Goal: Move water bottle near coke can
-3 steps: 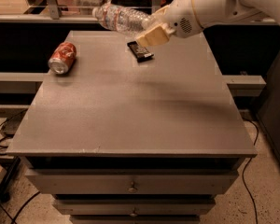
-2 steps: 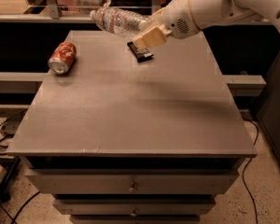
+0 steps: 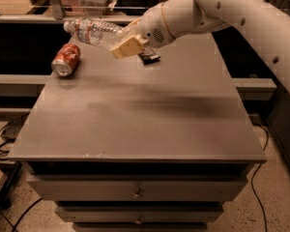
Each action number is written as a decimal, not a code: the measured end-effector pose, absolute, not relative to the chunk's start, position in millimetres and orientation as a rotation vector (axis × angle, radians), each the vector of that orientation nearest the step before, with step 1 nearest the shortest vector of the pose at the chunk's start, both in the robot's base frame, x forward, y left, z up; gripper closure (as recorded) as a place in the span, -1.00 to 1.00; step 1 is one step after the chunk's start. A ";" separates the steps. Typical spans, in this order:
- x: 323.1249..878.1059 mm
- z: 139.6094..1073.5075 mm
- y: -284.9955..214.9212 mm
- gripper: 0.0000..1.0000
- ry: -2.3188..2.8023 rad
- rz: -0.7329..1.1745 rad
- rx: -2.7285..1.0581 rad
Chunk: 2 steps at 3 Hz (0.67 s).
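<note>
Next, my gripper lets go of the water bottle on the grey table (image 3: pixel 102 61) between the coke can and the wrapper of the snack bar.
The water bottle (image 3: pixel 93 33) is clear crinkled plastic with a white cap pointing left. It hangs on its side in the air above the back left of the grey table (image 3: pixel 140 115). My gripper (image 3: pixel 125 41) is shut on the bottle's base end. The coke can (image 3: pixel 65 60), red with a silver top, lies on its side near the table's left edge. It sits below and a little left of the bottle's cap. The bottle does not touch the can.
A flat dark snack bar wrapper (image 3: pixel 149 57) lies on the table behind my gripper, partly hidden by it. My white arm (image 3: pixel 232 13) reaches in from the upper right. Drawers (image 3: pixel 135 190) sit under the tabletop. Cables lie on the floor at left.
My gripper has carried the water bottle to the left, closer to the coke can. The can and the wrapper have not moved.
</note>
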<state>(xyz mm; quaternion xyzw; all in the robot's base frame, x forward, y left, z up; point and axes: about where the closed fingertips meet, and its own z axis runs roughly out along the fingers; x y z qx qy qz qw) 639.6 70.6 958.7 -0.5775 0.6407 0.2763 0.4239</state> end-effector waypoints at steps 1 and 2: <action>646.7 945.9 82.5 1.00 1.609 0.730 -1.434; 655.8 926.8 82.5 1.00 1.642 0.765 -1.379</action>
